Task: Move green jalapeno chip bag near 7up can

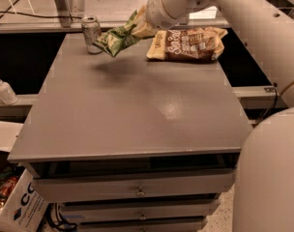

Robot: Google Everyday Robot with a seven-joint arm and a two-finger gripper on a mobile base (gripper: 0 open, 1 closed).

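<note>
Next, I release the green jalapeno chip bag, still in the air above the table, on the table (105, 55) just in front of the 7up can.
The green jalapeno chip bag (116, 38) hangs in the air above the table's far left part, held at its right end by my gripper (141, 27). The gripper sits at the end of the white arm coming in from the upper right and is shut on the bag. The 7up can (92, 34) stands upright at the far left corner of the grey table (137, 110), just left of the bag. The bag's left tip is close to the can, slightly above the table surface.
A larger brown-and-cream chip bag (188, 44) lies at the far right of the table. A white pump bottle (4, 89) stands on a ledge to the left. Drawers (137, 192) run under the table front. A cardboard box (11, 207) sits on the floor at lower left.
</note>
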